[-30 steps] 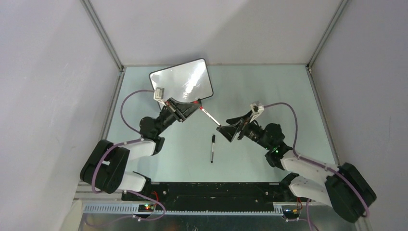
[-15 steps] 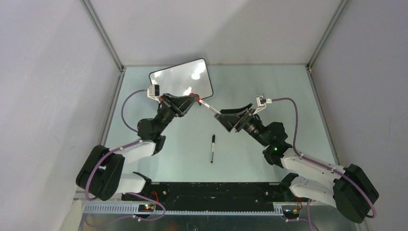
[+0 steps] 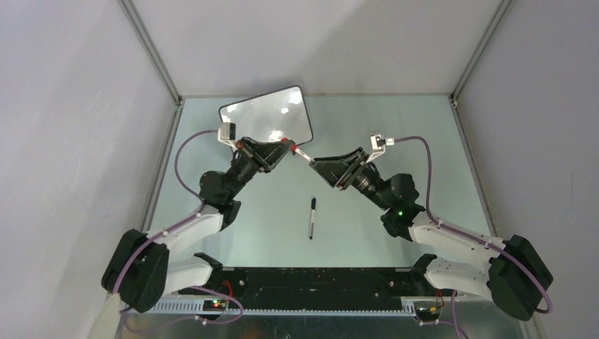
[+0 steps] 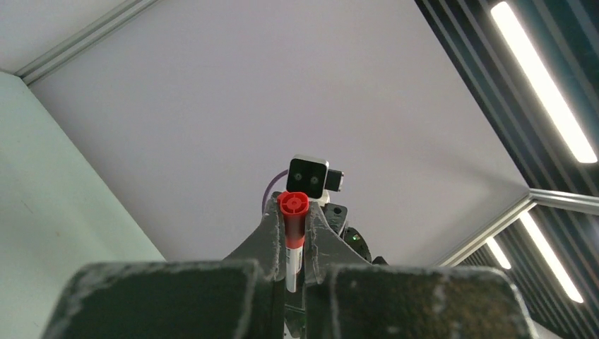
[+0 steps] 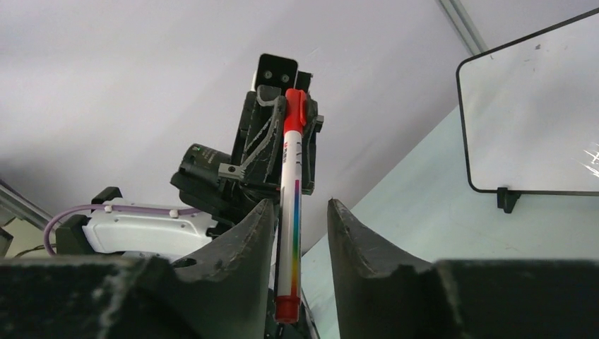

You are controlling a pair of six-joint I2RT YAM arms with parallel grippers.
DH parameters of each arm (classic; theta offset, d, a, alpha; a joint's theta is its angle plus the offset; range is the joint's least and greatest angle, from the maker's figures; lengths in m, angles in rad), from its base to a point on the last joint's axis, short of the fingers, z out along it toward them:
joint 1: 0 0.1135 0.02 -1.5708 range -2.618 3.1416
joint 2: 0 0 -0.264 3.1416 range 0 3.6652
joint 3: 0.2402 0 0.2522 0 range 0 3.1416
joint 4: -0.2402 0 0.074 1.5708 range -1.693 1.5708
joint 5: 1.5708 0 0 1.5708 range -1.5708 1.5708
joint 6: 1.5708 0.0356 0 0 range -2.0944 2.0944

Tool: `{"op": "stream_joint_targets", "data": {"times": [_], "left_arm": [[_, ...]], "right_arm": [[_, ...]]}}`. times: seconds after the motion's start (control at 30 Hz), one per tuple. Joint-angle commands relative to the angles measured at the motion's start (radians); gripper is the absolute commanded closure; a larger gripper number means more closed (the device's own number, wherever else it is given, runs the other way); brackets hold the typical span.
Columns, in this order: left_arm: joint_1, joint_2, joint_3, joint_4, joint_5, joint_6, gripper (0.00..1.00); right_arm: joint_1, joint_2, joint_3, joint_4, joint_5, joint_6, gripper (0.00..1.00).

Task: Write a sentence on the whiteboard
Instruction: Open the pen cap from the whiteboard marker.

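Note:
My left gripper needs to let go of the red cap on the table (image 3: pixel 328 191) beside the black end of the pen.
The whiteboard (image 3: pixel 265 116) stands at the back of the table, and its glossy face (image 5: pixel 537 106) shows only glare, with no sentence on it. My left gripper (image 3: pixel 286 145) is shut on the red-capped end of a white marker (image 3: pixel 300 152), held in the air in front of the board. In the left wrist view the cap (image 4: pixel 293 205) is pinched between the fingers. My right gripper (image 3: pixel 315 163) straddles the marker's other end. Its jaws are narrowed but open: the marker's body (image 5: pixel 288 233) lies against one finger, with a gap to the other.
A black pen (image 3: pixel 311 217) lies on the pale green table (image 3: pixel 424 141) between the two arms. Grey enclosure walls close in the table's left, right and back edges. The whiteboard's small black foot (image 5: pixel 506 199) rests on the tabletop.
My right gripper has moved up and left onto the marker's free end, and its jaws have narrowed around it. My left gripper has lifted the marker slightly toward the board.

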Motion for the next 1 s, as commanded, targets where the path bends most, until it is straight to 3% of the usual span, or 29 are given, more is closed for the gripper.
{"op": "stream_joint_targets", "data": {"times": [0.0, 0.43, 0.6, 0.7, 0.97], "left_arm": [[-0.020, -0.078, 0.063, -0.150, -0.010, 0.105, 1.00], [-0.023, -0.089, 0.052, -0.155, -0.013, 0.096, 1.00], [-0.023, -0.093, 0.051, -0.151, -0.019, 0.095, 1.00], [-0.023, -0.096, 0.047, -0.150, -0.024, 0.097, 1.00], [0.031, -0.097, 0.041, -0.146, -0.032, 0.074, 1.00]], "right_arm": [[0.010, 0.009, 0.057, 0.018, -0.023, -0.007, 0.66], [0.021, 0.019, 0.073, 0.032, -0.050, -0.010, 0.76], [0.021, 0.016, 0.084, 0.012, -0.051, -0.017, 0.86], [0.021, 0.014, 0.084, 0.007, -0.045, -0.017, 1.00], [0.017, -0.050, 0.034, -0.048, -0.010, -0.019, 1.00]]}}
